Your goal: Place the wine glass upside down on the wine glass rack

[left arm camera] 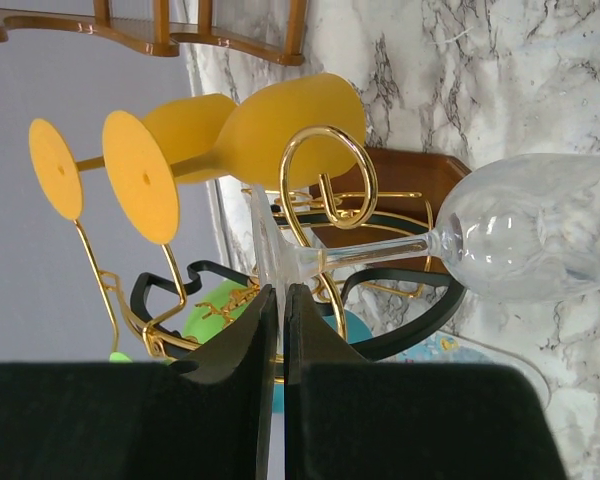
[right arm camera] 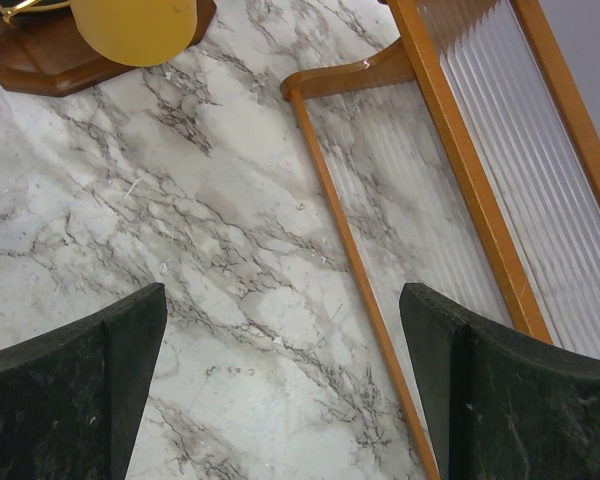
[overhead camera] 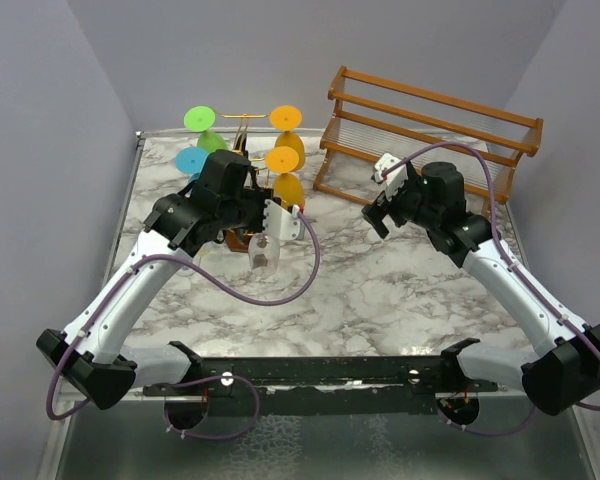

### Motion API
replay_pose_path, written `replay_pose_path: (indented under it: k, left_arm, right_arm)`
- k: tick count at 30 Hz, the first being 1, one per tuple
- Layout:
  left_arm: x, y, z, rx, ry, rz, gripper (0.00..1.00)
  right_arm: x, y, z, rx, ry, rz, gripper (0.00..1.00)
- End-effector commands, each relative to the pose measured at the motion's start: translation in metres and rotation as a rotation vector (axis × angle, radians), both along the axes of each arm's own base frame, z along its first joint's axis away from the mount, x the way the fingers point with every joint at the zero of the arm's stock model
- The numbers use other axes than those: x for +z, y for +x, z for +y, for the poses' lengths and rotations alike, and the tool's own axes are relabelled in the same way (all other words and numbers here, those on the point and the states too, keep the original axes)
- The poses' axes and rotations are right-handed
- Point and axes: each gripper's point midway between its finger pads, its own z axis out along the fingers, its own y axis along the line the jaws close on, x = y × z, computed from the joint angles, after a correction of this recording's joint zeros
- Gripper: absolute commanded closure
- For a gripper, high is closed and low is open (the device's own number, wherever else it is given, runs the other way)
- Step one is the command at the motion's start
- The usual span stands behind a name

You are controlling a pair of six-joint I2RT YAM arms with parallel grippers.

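Observation:
Next, I let go of the wine glass with my left gripper on the gold scroll loop (overhead camera: pixel 280 210) (left arm camera: pixel 327 195) beside the nearer orange glass.
My left gripper (left arm camera: pixel 278 292) is shut on the foot of a clear wine glass (left arm camera: pixel 535 230), which hangs bowl down. Its stem crosses just under a gold scroll loop of the wine glass rack (left arm camera: pixel 328 180); whether it rests on the wire I cannot tell. In the top view the wine glass (overhead camera: pixel 265 252) hangs below my left gripper (overhead camera: pixel 272 222) at the near right side of the wine glass rack (overhead camera: pixel 242 122). My right gripper (overhead camera: pixel 380 195) stands open over bare marble, its fingers (right arm camera: pixel 100 380) holding nothing.
Two orange glasses (left arm camera: pixel 280 125), a green glass (overhead camera: pixel 200 118) and a blue one (overhead camera: pixel 191 160) hang upside down on the gold rack, which stands on a dark wooden base (left arm camera: pixel 410 185). A larger slatted wooden rack (overhead camera: pixel 430 130) stands back right, close to my right gripper.

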Motion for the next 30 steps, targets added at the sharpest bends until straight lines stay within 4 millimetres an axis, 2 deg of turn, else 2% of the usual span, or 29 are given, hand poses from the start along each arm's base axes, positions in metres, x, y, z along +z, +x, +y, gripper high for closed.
replay_pose_path:
  k: [1, 12, 17, 30]
  left_arm:
    - [0.009, 0.009, -0.008, -0.007, -0.015, -0.061, 1.00]
    - [0.007, 0.019, -0.022, -0.010, -0.027, -0.112, 1.00]
    - [0.000, 0.019, -0.025, -0.021, -0.020, -0.103, 1.00]
    - [0.001, 0.009, -0.042, -0.071, -0.099, -0.056, 1.00]
  right_arm:
    - [0.005, 0.000, 0.003, 0.015, 0.027, -0.013, 0.01]
    - [0.002, 0.001, 0.001, 0.014, 0.021, -0.005, 0.00]
    - [-0.001, 0.001, 0.002, 0.017, 0.017, 0.001, 0.00]
    - [-0.003, -0.001, 0.003, 0.024, 0.016, 0.010, 0.00]
